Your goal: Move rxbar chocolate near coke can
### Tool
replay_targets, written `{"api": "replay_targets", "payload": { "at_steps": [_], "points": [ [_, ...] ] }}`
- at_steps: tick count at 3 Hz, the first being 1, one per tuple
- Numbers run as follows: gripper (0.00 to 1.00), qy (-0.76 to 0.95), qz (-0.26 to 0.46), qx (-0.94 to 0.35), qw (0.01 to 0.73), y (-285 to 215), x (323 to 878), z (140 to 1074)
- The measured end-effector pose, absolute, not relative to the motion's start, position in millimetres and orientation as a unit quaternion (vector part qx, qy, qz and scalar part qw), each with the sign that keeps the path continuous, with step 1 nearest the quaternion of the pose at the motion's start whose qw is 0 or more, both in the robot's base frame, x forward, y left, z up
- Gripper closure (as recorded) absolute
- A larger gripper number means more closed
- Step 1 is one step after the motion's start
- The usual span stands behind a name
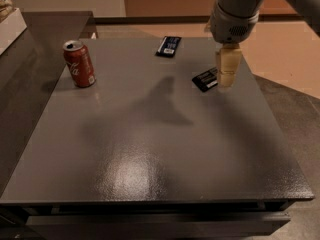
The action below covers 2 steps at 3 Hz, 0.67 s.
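I should close my gripper on the rxbar chocolate's end (214,76) farthest from the coke can, and leave the end nearer the can sticking out.
The rxbar chocolate (204,79) is a flat black wrapper lying on the right part of the grey table (150,149); its right end is hidden behind my gripper. The coke can (79,64) stands upright near the table's far left. My gripper (227,73) hangs from the arm at the top right, its pale fingers pointing down, just over the bar's right end.
A dark blue bar wrapper with a white label (168,46) lies near the table's far edge. A dark counter (30,44) adjoins the table on the left. The table's right edge runs close past the gripper.
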<state>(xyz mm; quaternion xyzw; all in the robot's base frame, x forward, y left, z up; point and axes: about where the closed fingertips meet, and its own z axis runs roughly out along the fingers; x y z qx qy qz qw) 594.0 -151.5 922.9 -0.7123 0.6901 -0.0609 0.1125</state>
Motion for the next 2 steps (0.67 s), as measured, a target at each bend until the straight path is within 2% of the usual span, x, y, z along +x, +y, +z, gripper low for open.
{"api": "replay_targets", "payload": {
  "at_steps": [2],
  "points": [
    [0.00, 0.638, -0.075, -0.766, 0.041, -142, 664, 873]
  ]
}}
